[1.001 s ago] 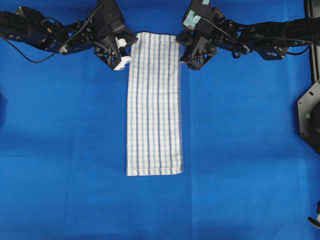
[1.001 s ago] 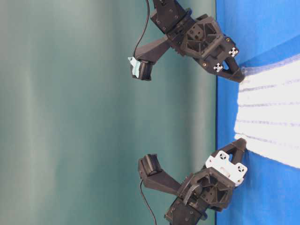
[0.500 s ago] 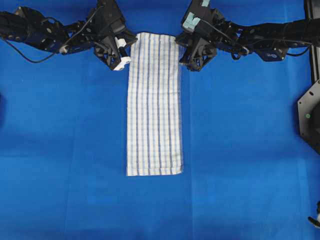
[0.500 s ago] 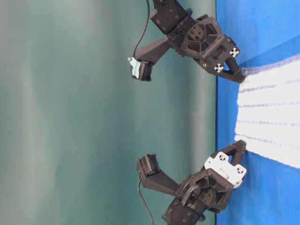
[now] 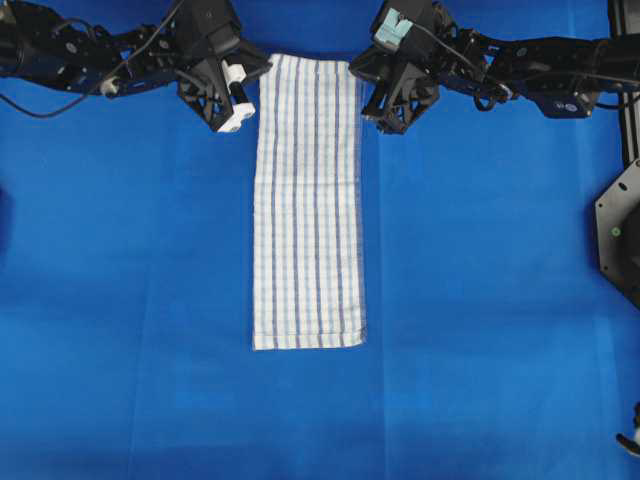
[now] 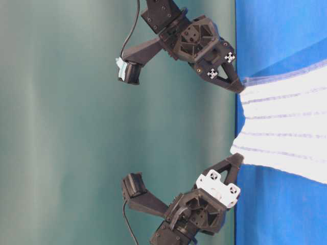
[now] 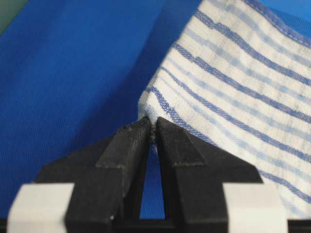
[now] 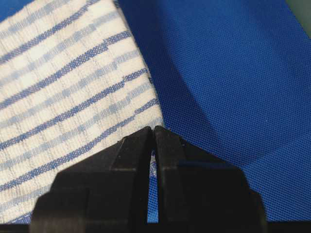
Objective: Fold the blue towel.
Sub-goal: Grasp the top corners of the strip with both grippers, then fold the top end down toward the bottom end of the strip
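Next, my left gripper lets go of the blue-striped white towel's far corner on top of its near corner on the same side [image 5: 256,345].
The towel [image 5: 308,200] is a long, narrow white strip with thin blue stripes, running down the middle of the blue sheet. My left gripper [image 5: 263,72] is shut on its far left corner, and my right gripper [image 5: 357,72] is shut on its far right corner. The table-level view shows that far end of the towel [image 6: 286,127] lifted off the sheet, hanging between the right gripper [image 6: 241,88] and the left gripper [image 6: 237,157]. In the wrist views the left gripper [image 7: 153,128] and the right gripper [image 8: 153,131] each pinch a corner of the towel [image 7: 233,87] [image 8: 68,82].
A solid blue sheet [image 5: 480,300] covers the table. A black fixture [image 5: 620,230] stands at the right edge. A green wall [image 6: 102,102] lies behind the arms in the table-level view.
Both grippers have risen and moved toward the far edge with the towel's corners. The towel's far end has lifted off the sheet.
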Robot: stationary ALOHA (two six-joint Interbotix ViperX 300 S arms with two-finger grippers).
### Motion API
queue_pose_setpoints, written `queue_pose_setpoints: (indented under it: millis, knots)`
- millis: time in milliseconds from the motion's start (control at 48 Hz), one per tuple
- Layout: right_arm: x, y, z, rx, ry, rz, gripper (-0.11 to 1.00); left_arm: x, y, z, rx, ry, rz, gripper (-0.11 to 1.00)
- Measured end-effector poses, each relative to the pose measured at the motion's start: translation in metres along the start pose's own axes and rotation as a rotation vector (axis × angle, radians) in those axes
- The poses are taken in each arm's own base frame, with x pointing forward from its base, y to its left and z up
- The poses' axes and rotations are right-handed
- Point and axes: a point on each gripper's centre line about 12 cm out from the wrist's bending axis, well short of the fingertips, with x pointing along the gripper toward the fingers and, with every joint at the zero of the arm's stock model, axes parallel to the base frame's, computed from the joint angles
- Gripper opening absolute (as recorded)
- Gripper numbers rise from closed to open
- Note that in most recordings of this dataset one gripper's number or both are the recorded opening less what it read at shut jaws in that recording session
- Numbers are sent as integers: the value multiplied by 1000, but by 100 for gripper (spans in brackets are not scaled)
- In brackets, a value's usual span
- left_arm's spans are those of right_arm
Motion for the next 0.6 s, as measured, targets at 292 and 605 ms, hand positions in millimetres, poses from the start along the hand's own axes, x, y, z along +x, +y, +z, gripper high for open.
queue_pose_setpoints:
  millis: [292,605]
  knots:
    - [-8,24,-12,-20,44,48,2,-16,-23,-6,23,6,-50,4]
    - [-42,77,-30,-33,56,176,2,-49,-84,-15,45,1,-193,4]
